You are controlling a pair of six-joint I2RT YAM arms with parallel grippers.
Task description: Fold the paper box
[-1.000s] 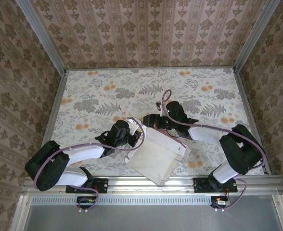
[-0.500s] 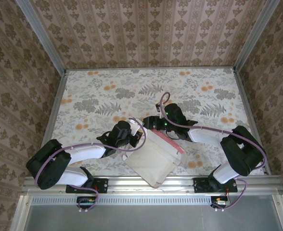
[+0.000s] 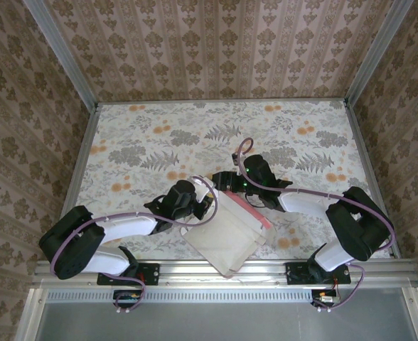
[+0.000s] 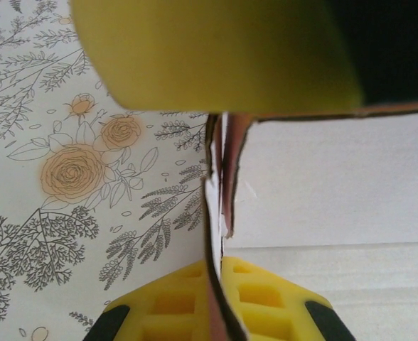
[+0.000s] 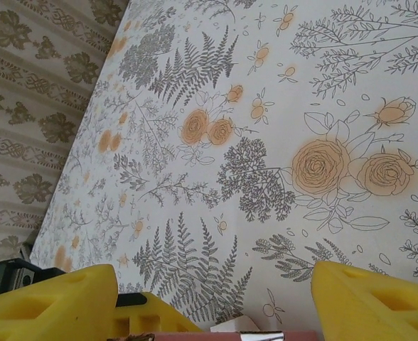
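The pink flap stands free beyond the upright card edge that my left gripper pinches, so next I open and take that flap near the corner [image 4: 233,167].
The paper box [image 3: 227,234] lies near the table's front edge as a partly folded sheet, off-white side up, with a salmon-pink strip [image 3: 255,213] along its right fold. My left gripper [image 3: 200,206] is shut on the sheet's left edge. In the left wrist view its yellow pads [image 4: 266,291] pinch the upright card edge, and the off-white panel [image 4: 337,177] spreads to the right. My right gripper [image 3: 222,183] hovers at the box's far corner. Its fingers [image 5: 49,302] stand wide apart and open, with a sliver of the box's pink edge [image 5: 216,335] below them.
The floral tablecloth [image 3: 195,135] stretches free behind the box. Patterned walls [image 3: 24,106] enclose the left, right and far sides. An aluminium rail [image 3: 195,268] runs along the near edge, and the box's near corner reaches it. A blurred yellow pad [image 4: 216,57] crowds the top of the left wrist view.
The box's right flap now shows more of its pink side and the sheet has shifted slightly left. My right gripper stayed at the far corner. The left gripper kept its grip.
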